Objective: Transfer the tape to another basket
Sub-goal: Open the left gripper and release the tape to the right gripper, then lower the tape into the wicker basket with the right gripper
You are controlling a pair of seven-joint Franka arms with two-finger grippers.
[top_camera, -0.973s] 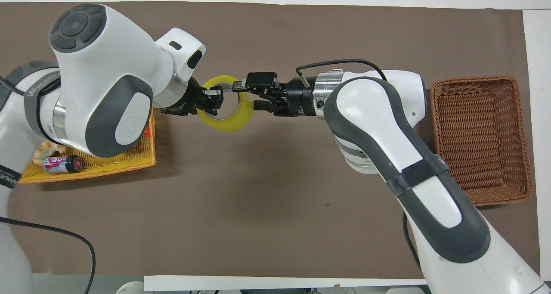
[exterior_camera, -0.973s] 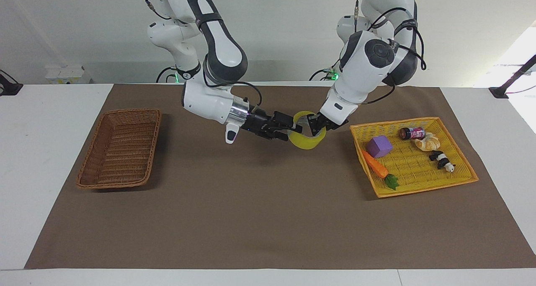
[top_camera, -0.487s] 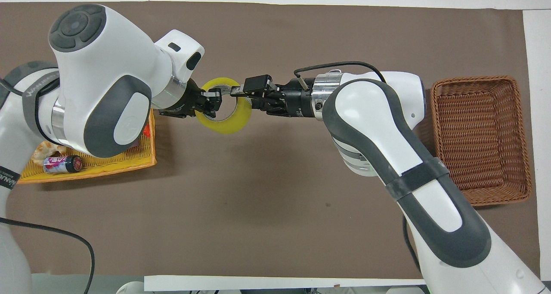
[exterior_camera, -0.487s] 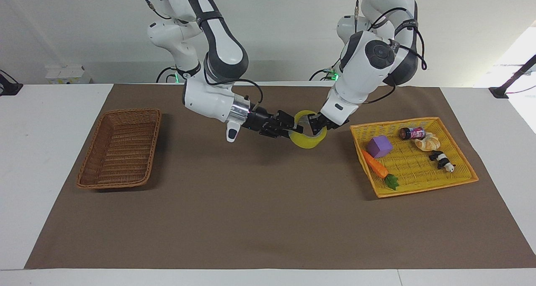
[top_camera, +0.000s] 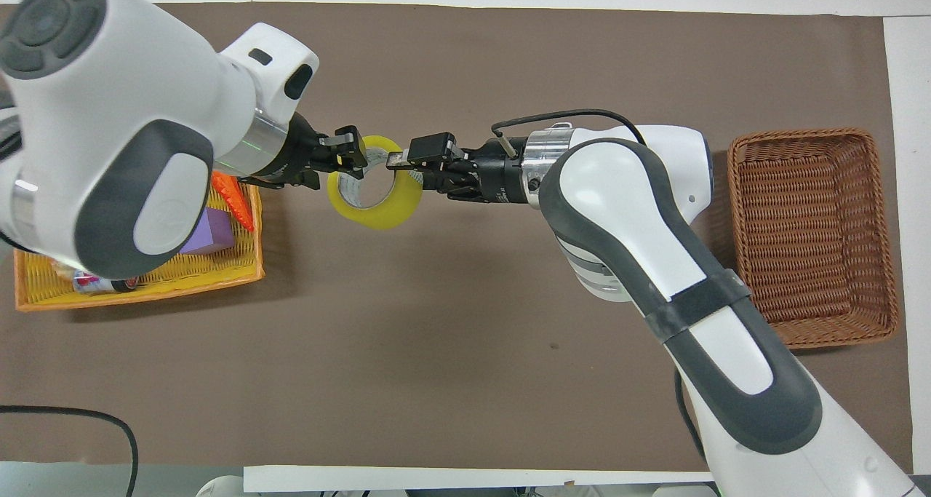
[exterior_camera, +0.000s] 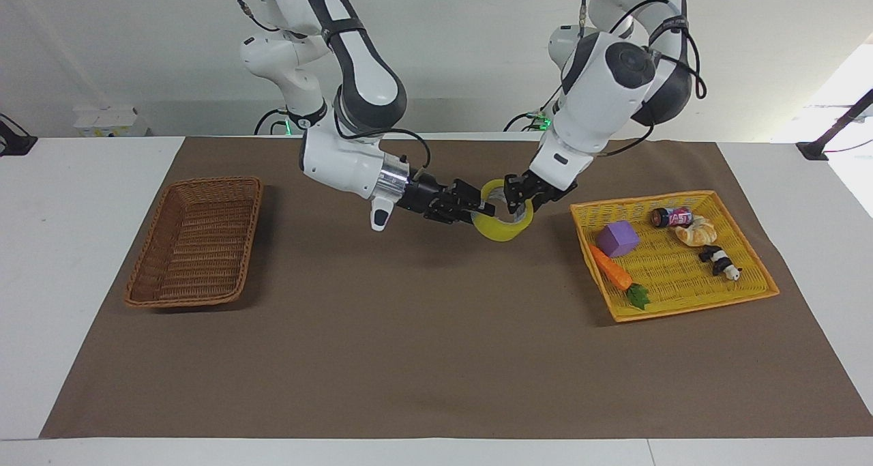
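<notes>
The robot's right gripper needs to lay the yellow tape, now in the air over the brown mat, down flat in the middle of the empty brown wicker basket (top_camera: 797, 244).
The yellow tape (exterior_camera: 501, 230) hangs in the air over the brown mat at mid table, between the two grippers. My right gripper (exterior_camera: 477, 211) is shut on the rim of the tape (top_camera: 378, 217), one finger inside the ring, on the side toward the right arm's end. My left gripper (exterior_camera: 520, 194) is open at the ring's other edge, with its fingers still overlapping the rim and reaching to the ring's hole. The brown wicker basket (exterior_camera: 194, 241) stands empty at the right arm's end of the table, also in the overhead view (top_camera: 807, 235).
A bright yellow flat woven tray (exterior_camera: 672, 268) lies at the left arm's end. It holds a purple block (exterior_camera: 618, 239), a toy carrot (exterior_camera: 614, 273), a small bottle (exterior_camera: 672, 217), a bread piece (exterior_camera: 697, 231) and a panda toy (exterior_camera: 719, 261).
My left gripper has let go of the tape and its arm has risen. My right gripper has closed on the tape's rim and holds it.
</notes>
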